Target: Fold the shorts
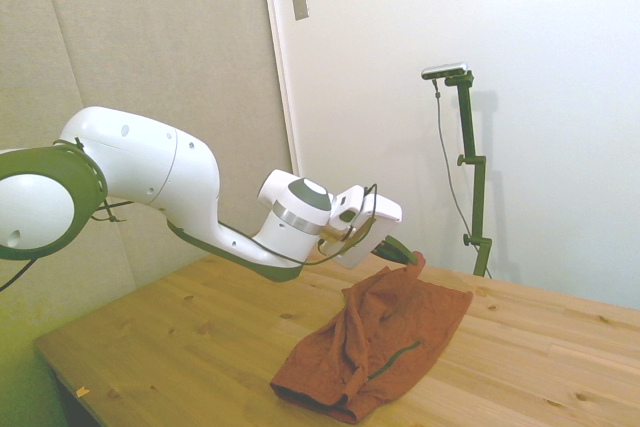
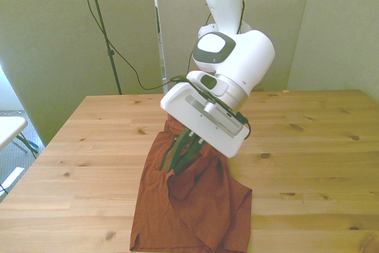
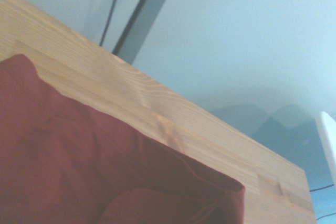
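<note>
The raised corner of the shorts will go down from my gripper to a spot just over the shorts' edge on the dark green stripe's side (image 2: 125,204).
The rust-orange shorts (image 1: 375,347) lie crumpled on the wooden table (image 1: 180,337), with one corner lifted off the surface. My gripper (image 1: 405,253) is shut on that raised corner, holding it a little above the table. A thin dark green stripe (image 1: 395,357) runs across the cloth near its middle. In the front view the shorts (image 2: 195,211) hang from the gripper (image 2: 183,152) and spread toward the table's near edge. The wrist view shows wrinkled shorts fabric (image 3: 79,166) close up against the table top (image 3: 157,114).
The table's far edge (image 1: 560,292) runs close behind the gripper in the side view. Bare wood (image 2: 308,146) stretches to the front view's right of the shorts and also to the left (image 2: 89,158). A pale wall stands behind.
</note>
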Available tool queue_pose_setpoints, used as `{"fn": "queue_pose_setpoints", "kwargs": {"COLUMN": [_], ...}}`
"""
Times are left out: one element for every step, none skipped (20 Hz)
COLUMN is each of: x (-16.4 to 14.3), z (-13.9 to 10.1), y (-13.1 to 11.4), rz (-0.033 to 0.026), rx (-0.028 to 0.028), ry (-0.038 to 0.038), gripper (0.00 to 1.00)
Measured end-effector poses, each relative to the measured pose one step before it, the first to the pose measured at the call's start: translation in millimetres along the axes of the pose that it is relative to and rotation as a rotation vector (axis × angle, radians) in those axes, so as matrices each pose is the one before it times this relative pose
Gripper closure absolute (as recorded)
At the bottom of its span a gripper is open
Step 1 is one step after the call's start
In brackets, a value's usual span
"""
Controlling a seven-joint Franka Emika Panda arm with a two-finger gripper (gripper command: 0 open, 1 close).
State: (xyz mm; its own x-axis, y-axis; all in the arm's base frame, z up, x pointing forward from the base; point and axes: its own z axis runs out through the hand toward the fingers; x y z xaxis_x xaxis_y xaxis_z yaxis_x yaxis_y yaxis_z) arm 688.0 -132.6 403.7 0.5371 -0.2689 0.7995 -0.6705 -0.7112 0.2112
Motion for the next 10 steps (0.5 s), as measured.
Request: {"fn": "queue_pose_setpoints", "kwargs": {"x": [5.74,5.3,3.8,3.58,2.66,2.84,2.66,2.2,1.3,0.31], "z": [5.08,5.17,6.09,6.21,6.64,7.12,6.59,7.2,7.51,7.69], "y": [6.32,5.88,5.36,4.67,3.96,3.35,2.84,2.57,2.66,1.85], "rz": [0.00626,0.00357,0.00207,0.00634,0.00688,0.00663,0.0047,0.0063,0.00455,0.00221], "rx": [-0.00845,-0.00744,-0.00843,-0.00856,-0.00725,-0.00684,-0.00625,-0.0067,-0.00786,-0.00723], "ry": [-0.00002,-0.00023,0.00088,0.00026,-0.00319,-0.00386,-0.00327,-0.00418,-0.00368,-0.00271], "gripper": [1.0,1.0,1.0,1.0,1.0,1.0,1.0,1.0,1.0,1.0]}}
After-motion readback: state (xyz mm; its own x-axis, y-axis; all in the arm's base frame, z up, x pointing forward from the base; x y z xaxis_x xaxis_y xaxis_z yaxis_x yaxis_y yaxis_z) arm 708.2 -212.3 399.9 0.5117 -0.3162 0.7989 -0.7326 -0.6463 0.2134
